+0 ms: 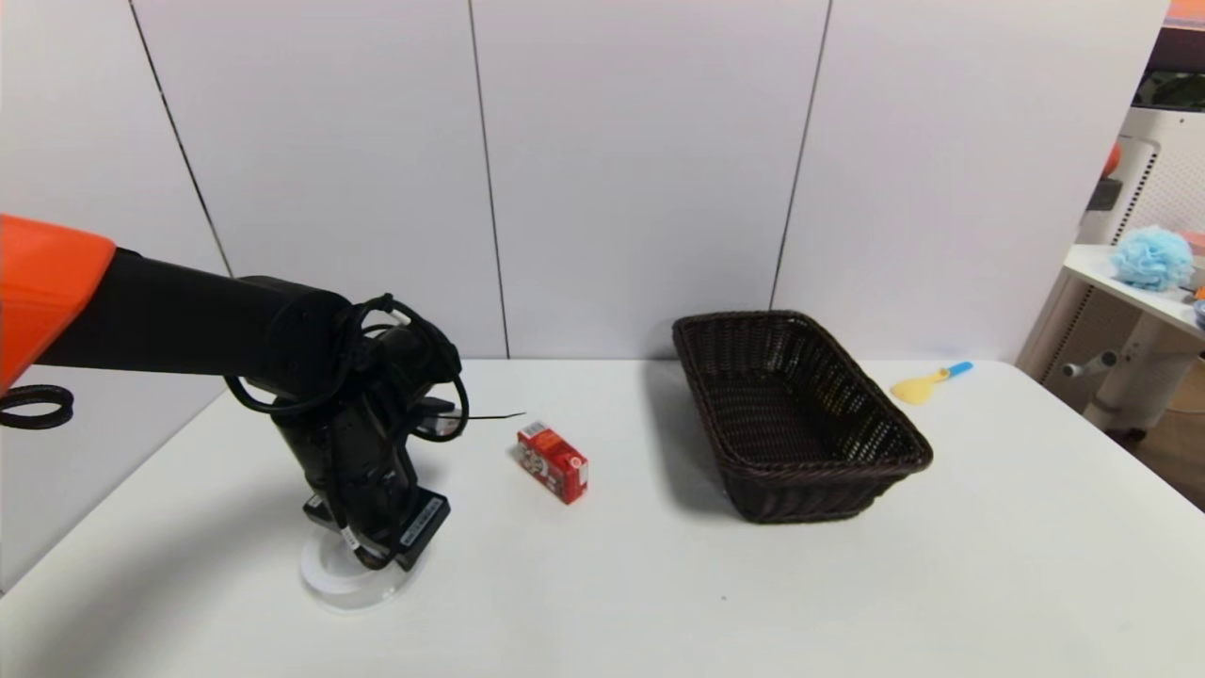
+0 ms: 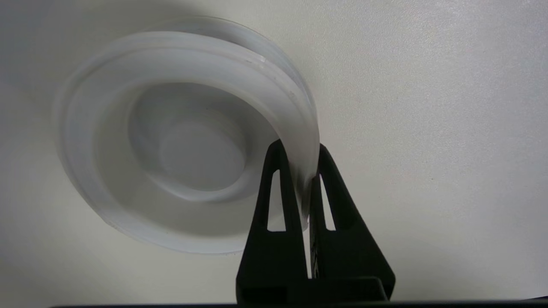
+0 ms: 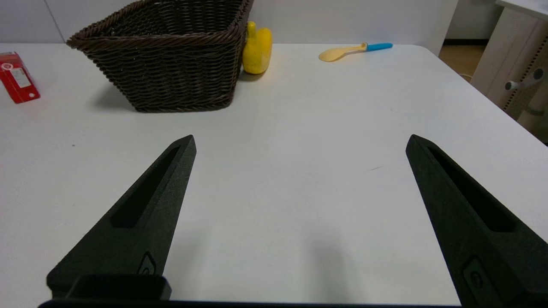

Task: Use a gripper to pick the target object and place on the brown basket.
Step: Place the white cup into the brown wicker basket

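I need to let go of the white round dish with my left gripper above the bottom of the brown basket (image 1: pixel 790 434), so that it drops in.
The white round dish (image 1: pixel 331 576) lies on the table at the front left, partly hidden under my left arm. In the left wrist view the dish (image 2: pixel 188 141) shows its concentric rings, and my left gripper (image 2: pixel 300 149) is shut on its rim, one finger inside and one outside. In the head view the left gripper (image 1: pixel 369 557) points down onto the dish. The brown basket (image 1: pixel 800 419) stands right of centre, empty; it also shows in the right wrist view (image 3: pixel 171 55). My right gripper (image 3: pixel 299 141) is open and empty above the table, out of the head view.
A small red carton (image 1: pixel 554 460) lies between the dish and the basket. A yellow spoon with a blue handle (image 1: pixel 927 381) lies right of the basket. A yellow object (image 3: pixel 257 49) stands behind the basket. A side table with a blue puff (image 1: pixel 1150 256) is at far right.
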Controlling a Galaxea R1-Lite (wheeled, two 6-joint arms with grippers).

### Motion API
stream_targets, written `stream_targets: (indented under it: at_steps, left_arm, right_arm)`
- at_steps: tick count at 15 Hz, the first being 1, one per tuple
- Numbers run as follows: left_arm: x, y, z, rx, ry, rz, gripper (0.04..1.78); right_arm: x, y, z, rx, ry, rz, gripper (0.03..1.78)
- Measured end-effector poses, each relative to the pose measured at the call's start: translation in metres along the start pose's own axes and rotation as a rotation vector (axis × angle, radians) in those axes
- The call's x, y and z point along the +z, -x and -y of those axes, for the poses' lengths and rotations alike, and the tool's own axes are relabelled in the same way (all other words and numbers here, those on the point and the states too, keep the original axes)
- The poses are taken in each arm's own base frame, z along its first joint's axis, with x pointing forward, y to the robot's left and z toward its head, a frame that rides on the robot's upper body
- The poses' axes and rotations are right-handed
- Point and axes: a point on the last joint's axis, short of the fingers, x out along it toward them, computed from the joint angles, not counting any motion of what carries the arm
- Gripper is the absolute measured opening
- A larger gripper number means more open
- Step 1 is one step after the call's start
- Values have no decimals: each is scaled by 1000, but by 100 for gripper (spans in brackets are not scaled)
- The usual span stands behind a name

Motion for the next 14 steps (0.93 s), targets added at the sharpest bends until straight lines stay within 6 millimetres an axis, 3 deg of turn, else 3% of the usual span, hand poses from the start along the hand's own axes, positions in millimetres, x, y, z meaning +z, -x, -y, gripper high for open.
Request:
stream_targets:
  at_steps: [6, 10, 14]
  left_arm:
    - [5, 19, 3, -4, -9, 100, 10]
    - [20, 42, 5, -14, -11, 340, 10]
    - [44, 79, 25, -49, -61, 619, 10]
  right_arm:
    - [0, 0, 0, 0, 0, 0, 169]
    - [0, 0, 0, 0, 0, 0, 169]
    - [0, 0, 0, 1, 0, 0, 169]
